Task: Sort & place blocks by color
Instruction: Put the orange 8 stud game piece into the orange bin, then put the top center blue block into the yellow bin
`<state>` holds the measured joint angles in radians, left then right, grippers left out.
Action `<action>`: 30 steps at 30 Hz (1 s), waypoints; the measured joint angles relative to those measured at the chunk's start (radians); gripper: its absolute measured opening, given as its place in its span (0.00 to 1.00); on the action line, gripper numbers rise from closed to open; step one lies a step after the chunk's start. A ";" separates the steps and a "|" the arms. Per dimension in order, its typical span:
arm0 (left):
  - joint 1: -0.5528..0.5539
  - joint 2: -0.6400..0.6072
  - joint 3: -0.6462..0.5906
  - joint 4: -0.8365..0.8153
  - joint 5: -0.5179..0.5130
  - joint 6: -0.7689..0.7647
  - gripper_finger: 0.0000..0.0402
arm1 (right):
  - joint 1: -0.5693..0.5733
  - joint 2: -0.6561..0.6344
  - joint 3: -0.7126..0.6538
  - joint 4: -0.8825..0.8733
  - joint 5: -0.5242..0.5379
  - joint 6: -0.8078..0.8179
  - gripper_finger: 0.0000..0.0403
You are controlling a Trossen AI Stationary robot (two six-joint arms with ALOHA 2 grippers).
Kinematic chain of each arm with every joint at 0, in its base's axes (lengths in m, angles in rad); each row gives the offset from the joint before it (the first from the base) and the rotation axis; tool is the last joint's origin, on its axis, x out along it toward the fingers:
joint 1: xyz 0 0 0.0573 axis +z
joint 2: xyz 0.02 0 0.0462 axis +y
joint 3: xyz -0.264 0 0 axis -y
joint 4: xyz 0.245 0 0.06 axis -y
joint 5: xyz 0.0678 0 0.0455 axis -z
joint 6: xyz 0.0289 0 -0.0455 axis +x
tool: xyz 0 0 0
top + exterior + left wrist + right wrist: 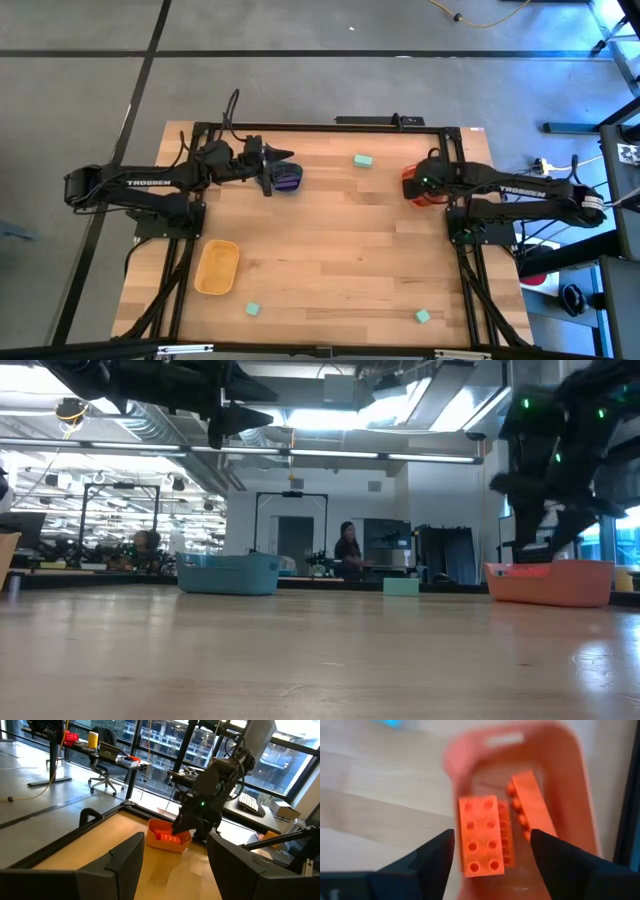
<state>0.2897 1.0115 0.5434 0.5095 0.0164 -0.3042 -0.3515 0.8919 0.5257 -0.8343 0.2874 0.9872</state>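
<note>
I should next close my right gripper on the sides of the far mint-green block [362,161] [393,722], between the blue tub and the orange tub.
My right gripper [492,847] is open and points steeply down into the orange tub [425,190] at the table's right. An orange-red block [480,835] lies studs up between its fingers, with a gap on each side. A second orange-red block [530,805] leans on the tub's wall. My left gripper [175,865] is open and level, with nothing between its fingers. It hovers high above the blue tub [289,179], which holds purple blocks. Mint-green blocks [363,159] [253,310] [423,316] lie flat on the table.
A yellow tub [216,267] stands near the table's front left. A dark frame [330,126] runs round the table's edges. In the low view the blue tub [228,573], a mint-green block [401,587] and the orange tub [550,582] stand in a row at the far side.
</note>
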 joint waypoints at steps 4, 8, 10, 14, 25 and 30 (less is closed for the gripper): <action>0.000 0.000 0.000 0.000 0.012 -0.001 0.52 | 0.000 -0.023 0.127 -0.030 0.018 -0.124 0.69; 0.000 0.000 0.000 0.000 0.068 -0.036 0.52 | 0.000 -0.055 0.240 0.121 -0.019 -0.309 0.69; 0.000 0.000 0.000 0.000 0.093 -0.077 0.52 | 0.000 -0.064 0.268 0.267 -0.094 -0.413 0.69; 0.000 0.000 0.000 0.000 0.135 -0.131 0.52 | 0.001 -0.070 0.273 0.612 -0.328 -0.597 0.69; 0.000 -0.038 0.001 0.002 0.082 -0.107 0.52 | 0.000 -0.063 0.261 0.815 -0.413 -0.678 0.69; 0.000 -0.045 0.002 0.003 0.079 -0.093 0.52 | 0.000 -0.063 0.261 0.815 -0.413 -0.681 0.69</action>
<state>0.2893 0.9668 0.5449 0.5124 0.0950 -0.3971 -0.3515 0.8288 0.7868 -0.0192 -0.1255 0.3064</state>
